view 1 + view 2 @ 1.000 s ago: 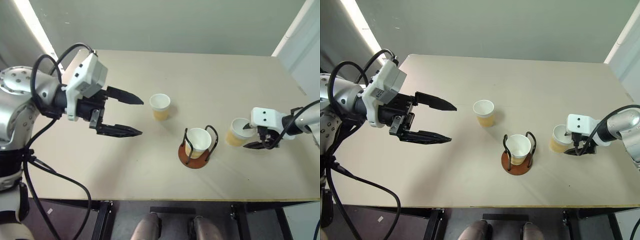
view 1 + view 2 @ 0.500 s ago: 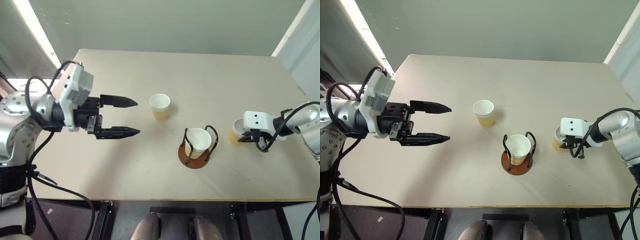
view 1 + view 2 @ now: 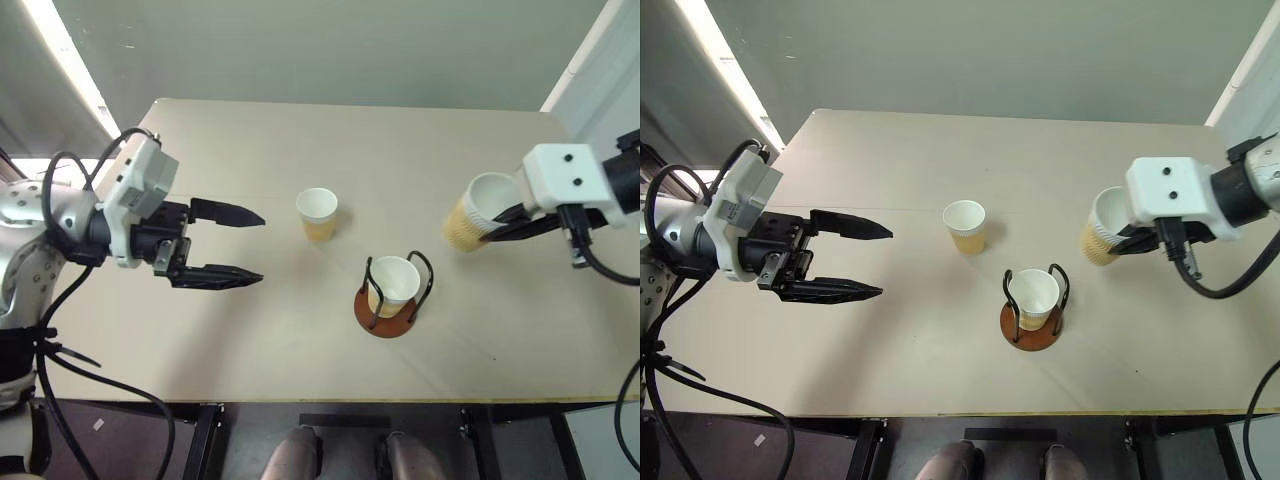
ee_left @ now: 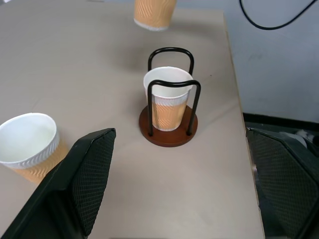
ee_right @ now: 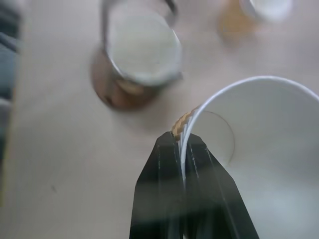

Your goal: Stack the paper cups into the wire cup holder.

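My right gripper is going to let go of its paper cup inside the paper cup (image 3: 397, 283) (image 5: 144, 50) that stands between the black loops of the wire cup holder.
My right gripper (image 3: 505, 213) is shut on the rim of a paper cup (image 3: 470, 222), which hangs tilted in the air over the table's right side; its white inside (image 5: 259, 144) looms close in the right wrist view. The wire cup holder (image 3: 392, 312) stands near the table's front middle with one paper cup (image 3: 394, 281) upright inside its black loops. Another paper cup (image 3: 318, 213) stands alone on the table behind and left of the holder. My left gripper (image 3: 250, 245) hovers open over the left part of the table, pointing toward the cups, nothing between its fingers (image 4: 79, 184).
The beige table (image 3: 300, 330) ends close in front of the holder and at the right near my right arm. A grey wall runs behind the table. Black cables hang from both arms.
My right gripper shut on the rim of the right cup and lifted it off the table, up and toward the middle. The left gripper drifted slightly left, still open.
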`<act>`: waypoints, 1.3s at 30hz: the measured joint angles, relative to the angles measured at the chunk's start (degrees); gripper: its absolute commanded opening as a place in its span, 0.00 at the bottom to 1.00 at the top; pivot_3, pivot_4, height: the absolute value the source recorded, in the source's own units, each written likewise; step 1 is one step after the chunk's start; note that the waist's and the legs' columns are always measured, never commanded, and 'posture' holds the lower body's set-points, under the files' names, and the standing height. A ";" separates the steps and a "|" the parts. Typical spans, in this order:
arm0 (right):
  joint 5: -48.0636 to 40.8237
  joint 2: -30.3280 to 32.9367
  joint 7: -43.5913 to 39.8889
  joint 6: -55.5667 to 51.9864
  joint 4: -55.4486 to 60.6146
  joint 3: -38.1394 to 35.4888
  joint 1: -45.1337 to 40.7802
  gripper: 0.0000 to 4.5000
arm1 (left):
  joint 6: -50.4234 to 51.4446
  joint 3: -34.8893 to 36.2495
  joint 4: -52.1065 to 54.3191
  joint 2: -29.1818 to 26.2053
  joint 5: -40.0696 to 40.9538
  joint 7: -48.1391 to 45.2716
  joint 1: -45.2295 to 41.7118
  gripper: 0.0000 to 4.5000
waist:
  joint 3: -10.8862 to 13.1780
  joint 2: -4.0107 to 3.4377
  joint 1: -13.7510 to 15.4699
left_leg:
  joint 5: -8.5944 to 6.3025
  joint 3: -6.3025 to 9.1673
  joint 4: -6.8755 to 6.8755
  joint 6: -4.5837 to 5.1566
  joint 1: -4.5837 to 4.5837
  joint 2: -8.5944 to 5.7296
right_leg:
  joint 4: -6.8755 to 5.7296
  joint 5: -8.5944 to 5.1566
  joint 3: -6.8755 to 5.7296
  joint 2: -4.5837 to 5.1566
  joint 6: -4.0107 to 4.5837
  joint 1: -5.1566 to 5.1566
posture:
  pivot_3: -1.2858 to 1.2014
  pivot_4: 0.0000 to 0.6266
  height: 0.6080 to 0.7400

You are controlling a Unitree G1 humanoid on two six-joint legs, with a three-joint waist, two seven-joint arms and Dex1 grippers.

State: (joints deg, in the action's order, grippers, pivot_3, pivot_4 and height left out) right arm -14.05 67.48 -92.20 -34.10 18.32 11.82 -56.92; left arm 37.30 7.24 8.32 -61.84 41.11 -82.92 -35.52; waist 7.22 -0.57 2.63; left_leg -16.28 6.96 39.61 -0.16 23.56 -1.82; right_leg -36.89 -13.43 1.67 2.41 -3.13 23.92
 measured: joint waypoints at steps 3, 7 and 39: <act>-0.45 -2.24 0.09 -2.41 2.80 1.80 -2.31 0.01 | -1.00 -1.70 -1.54 0.39 -0.60 -1.26 -2.04 1.00 | 0.00 0.00 0.00 | 0.00 0.01 -0.01 0.00 -0.01 0.00 | 0.01 0.00 0.00 0.00 0.01 0.00 | 0.52 0.24 1.00; -0.37 -4.99 0.27 -4.63 4.60 4.63 -4.69 0.01 | -1.90 -3.31 -3.18 1.35 -1.95 -2.33 -3.81 1.00 | 0.01 -0.01 -0.02 | 0.01 0.02 -0.02 0.01 0.00 0.00 | 0.03 0.00 0.00 0.00 0.01 0.01 | 0.52 0.24 1.00; 3.55 -11.86 3.50 -3.81 6.31 11.92 -1.84 0.46 | -1.86 -5.34 -3.86 3.22 -2.95 -3.29 -5.59 1.00 | 0.01 -0.01 -0.10 | 0.02 0.04 -0.04 0.03 0.02 0.03 | 0.05 -0.01 -0.02 0.00 0.02 0.03 | 0.52 0.24 1.00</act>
State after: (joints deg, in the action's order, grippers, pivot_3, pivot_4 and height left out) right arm -10.50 55.62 -88.70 -37.91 24.63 23.74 -58.75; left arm 35.44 1.90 4.45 -58.61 38.16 -86.20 -41.10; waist 7.23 -0.58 2.53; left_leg -16.25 7.00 39.57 -0.13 23.58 -1.79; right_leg -36.84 -13.44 1.66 2.41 -3.11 23.95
